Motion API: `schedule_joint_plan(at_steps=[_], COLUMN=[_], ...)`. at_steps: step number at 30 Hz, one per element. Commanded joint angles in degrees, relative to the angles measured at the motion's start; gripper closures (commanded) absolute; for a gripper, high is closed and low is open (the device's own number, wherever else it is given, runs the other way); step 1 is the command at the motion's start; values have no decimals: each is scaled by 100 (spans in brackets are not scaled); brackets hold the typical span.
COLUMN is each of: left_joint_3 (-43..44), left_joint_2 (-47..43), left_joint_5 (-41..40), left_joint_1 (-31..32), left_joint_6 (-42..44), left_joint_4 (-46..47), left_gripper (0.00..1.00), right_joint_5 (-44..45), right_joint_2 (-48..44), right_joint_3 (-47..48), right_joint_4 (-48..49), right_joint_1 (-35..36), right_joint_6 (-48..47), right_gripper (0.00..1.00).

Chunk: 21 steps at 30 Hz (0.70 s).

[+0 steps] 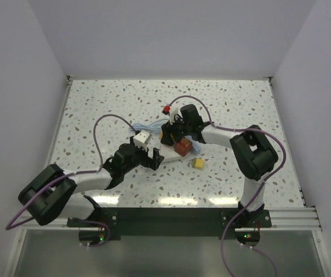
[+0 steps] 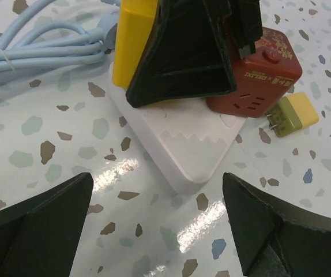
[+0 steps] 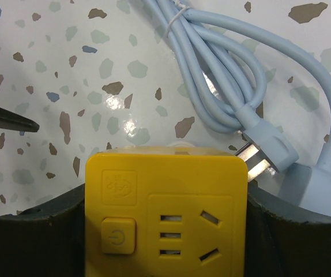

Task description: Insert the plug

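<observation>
My right gripper will open its fingers, back up and take the yellow adapter higher (image 3: 165,190), because its fingers reach down to the top of the white power strip.
My right gripper (image 3: 165,231) is shut on a yellow cube adapter (image 3: 165,208), whose socket face and power button face the wrist camera. In the left wrist view the yellow adapter (image 2: 132,40) stands over the far end of a white power strip (image 2: 194,153). Its prongs are hidden. My left gripper (image 2: 157,231) is open and empty, low over the table just short of the strip's near end. In the top view the right gripper (image 1: 174,131) and the left gripper (image 1: 153,156) meet at the strip (image 1: 164,154).
A red cube adapter (image 2: 263,75) stands on the strip, with a small yellow plug (image 2: 292,115) lying to its right. A coiled light-blue cable (image 3: 223,69) lies behind the yellow adapter, and its bare plug prongs (image 3: 252,160) are close to that adapter's corner.
</observation>
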State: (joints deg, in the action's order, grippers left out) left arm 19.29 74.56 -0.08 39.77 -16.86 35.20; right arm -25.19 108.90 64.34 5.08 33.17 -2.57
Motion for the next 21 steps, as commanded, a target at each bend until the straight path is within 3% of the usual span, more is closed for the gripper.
schedule_joint_plan(at_steps=[1,12,14,19,21], left_joint_3=[294,400,427,409,383], left_joint_2=[409,1394,1429,1464,1447], left_joint_5=[341,350,350,350,342], left_joint_1=[-31,-30,-31,-31,-31], left_joint_6=[131,-203,-195,-177,-177], left_joint_4=[637,1174,1112,998,980], left_gripper=[1,6,12,22,30], right_joint_5=[-241,-478,-469,-434,-390], right_joint_2=[70,-80,-88,-202,-308], right_joint_3=[-167,-211,-220,-299,-342], right_joint_4=[-535,-333,-332,-245,-192], right_joint_1=[120,120,111,111,111], right_joint_6=[213,468,485,529,591], right_gripper=[99,62,53,49,43])
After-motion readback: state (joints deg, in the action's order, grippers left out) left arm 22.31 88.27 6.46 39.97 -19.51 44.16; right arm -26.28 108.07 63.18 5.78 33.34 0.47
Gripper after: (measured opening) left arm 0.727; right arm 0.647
